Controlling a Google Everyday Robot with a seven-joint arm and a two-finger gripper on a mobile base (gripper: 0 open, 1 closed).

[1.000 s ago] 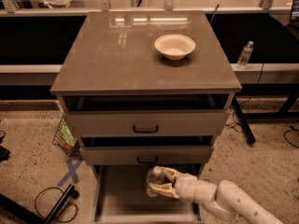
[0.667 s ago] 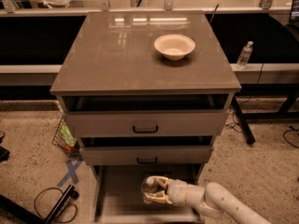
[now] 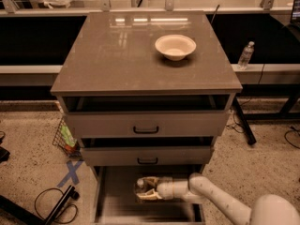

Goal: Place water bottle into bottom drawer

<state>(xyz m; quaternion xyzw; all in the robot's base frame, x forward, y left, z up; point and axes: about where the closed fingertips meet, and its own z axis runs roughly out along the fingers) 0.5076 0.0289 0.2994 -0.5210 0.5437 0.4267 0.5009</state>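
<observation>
I am to set the water bottle on the flat inside of the bottom drawer (image 3: 139, 199), near its middle. Next, my gripper lets go of it there.
The bottom drawer (image 3: 117, 206) is pulled out at the foot of the cabinet, a wide tray with a flat floor. My gripper (image 3: 146, 189) reaches in from the right on a white arm and sits low over the drawer's floor. Its tan fingers (image 3: 149, 180) are shut on the water bottle (image 3: 139, 190), a clear bottle with a white cap. The bottle is held inside the drawer space, partly hidden by the fingers. I cannot tell whether it touches the floor.
Two upper drawers with black handles (image 3: 146, 130) stand slightly open above. A cream bowl (image 3: 175, 46) sits on the cabinet top. A small clear bottle (image 3: 245, 55) stands on the right ledge. A wire basket (image 3: 65, 139), blue tape cross (image 3: 71, 173) and cables (image 3: 49, 205) lie on the floor to the left.
My gripper has moved left and lower into the bottom drawer, carrying the bottle with it. The drawers and bowl have not moved.
</observation>
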